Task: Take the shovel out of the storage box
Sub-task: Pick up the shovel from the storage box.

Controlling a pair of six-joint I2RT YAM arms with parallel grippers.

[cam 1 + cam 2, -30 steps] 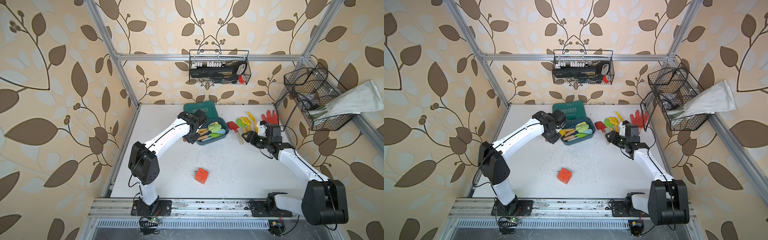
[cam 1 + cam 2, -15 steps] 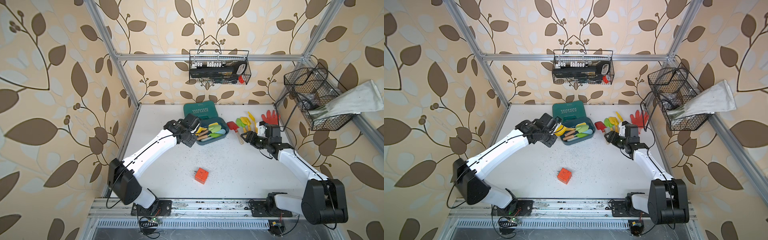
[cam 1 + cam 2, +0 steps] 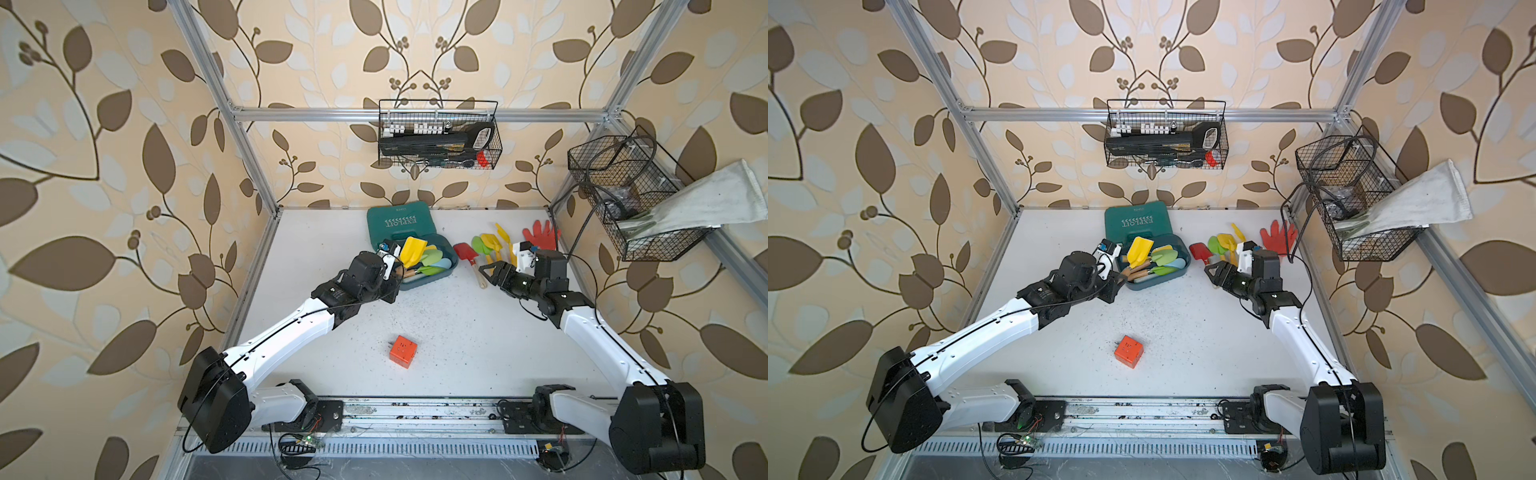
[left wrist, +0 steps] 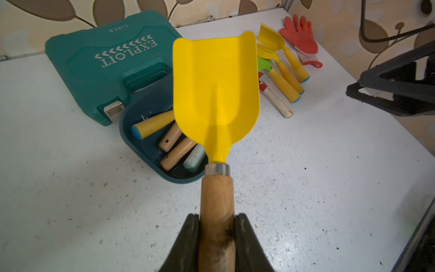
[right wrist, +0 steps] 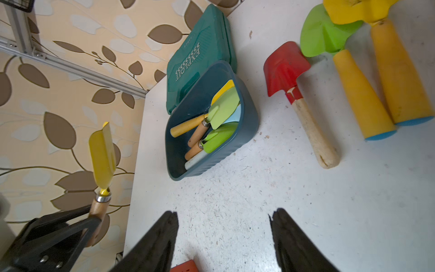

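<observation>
I will next use my right gripper to grab the yellow shovel by its wooden handle's upper end (image 3: 401,268) (image 5: 101,202), just below the blade and above my left gripper's fingers.
My left gripper (image 4: 217,226) is shut on the wooden handle of a yellow shovel (image 4: 215,89). It holds the shovel in the air, with the blade pointing up over the near-left end of the storage box (image 4: 146,160). Both top views show that yellow shovel (image 3: 413,250) (image 3: 1139,250) above the dark teal storage box (image 3: 451,266) (image 3: 1185,266), in which several other hand tools lie. My right gripper (image 5: 223,216) is open and empty. In a top view the right gripper (image 3: 488,272) hovers over the table to the right of the box.
A green EXPLOIT case (image 3: 400,224) touches the box at the back. A red shovel (image 3: 465,252), green and yellow tools (image 3: 486,245) and a red glove (image 3: 540,235) lie to the right. An orange cube (image 3: 402,352) sits toward the front. Wire baskets (image 3: 438,141) (image 3: 623,195) hang on the walls.
My left arm has dropped its elbow and drawn back a little, raising the yellow shovel out of the box. The right gripper has opened slightly wider.
</observation>
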